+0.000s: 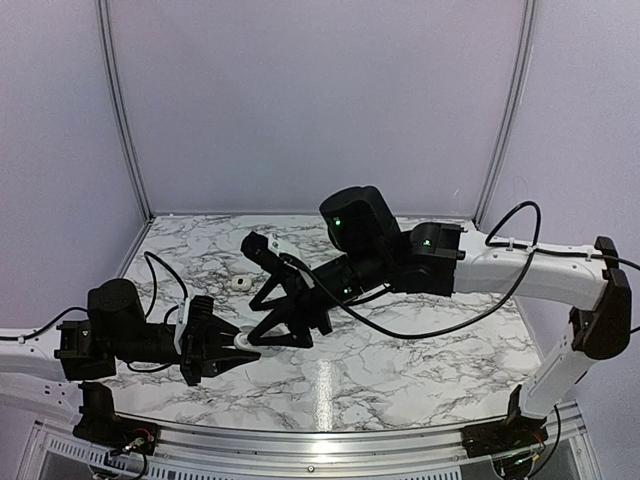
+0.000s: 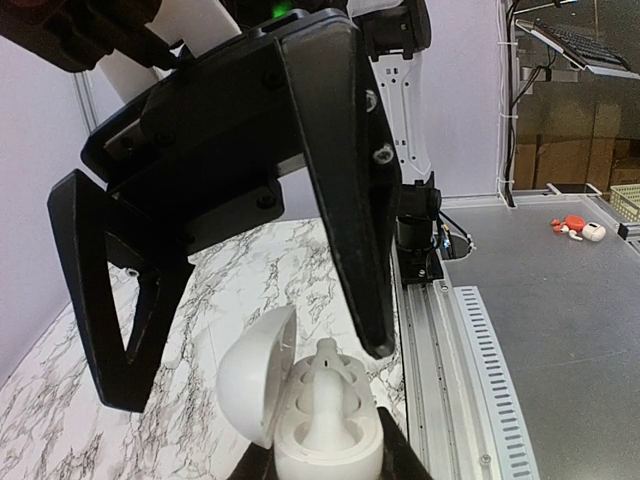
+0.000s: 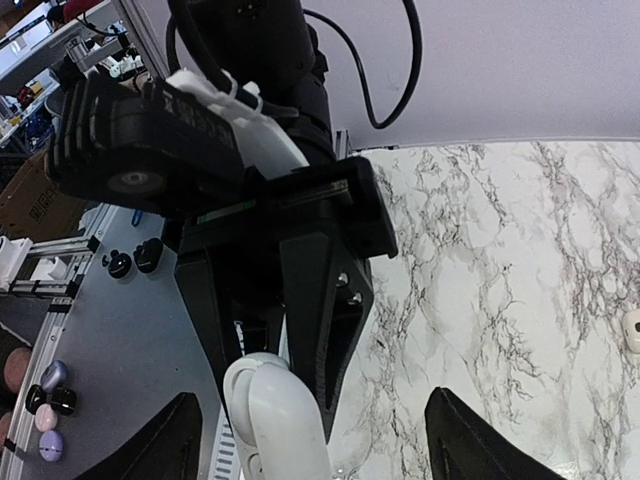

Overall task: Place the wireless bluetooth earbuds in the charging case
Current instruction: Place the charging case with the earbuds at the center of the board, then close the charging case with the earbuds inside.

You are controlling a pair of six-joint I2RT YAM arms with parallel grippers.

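My right gripper's fingers are spread over the marble. I need to let go of the white charging case, now held high above the table, with my left gripper on the marble (image 1: 292,292) behind those spread fingers.
My left gripper (image 1: 232,350) is shut on the white charging case (image 1: 242,344), held high above the table at the front left. In the left wrist view the case (image 2: 330,455) is upright with its lid (image 2: 255,372) open to the left. One white earbud (image 2: 326,395) stands in a socket, sticking up. My right gripper (image 1: 286,334) is open and empty; its fingers (image 2: 345,200) hang spread just above the case. The right wrist view shows the case (image 3: 280,425) from the lid side. A second white case (image 1: 240,284) lies on the marble behind, also in the right wrist view (image 3: 632,330).
The marble table (image 1: 400,370) is walled by white panels at the back and sides. A metal rail (image 2: 440,350) runs along the near edge. A grey bench beyond it (image 2: 560,330) holds small red and white items (image 2: 577,226). A black cable (image 1: 420,325) trails under the right arm.
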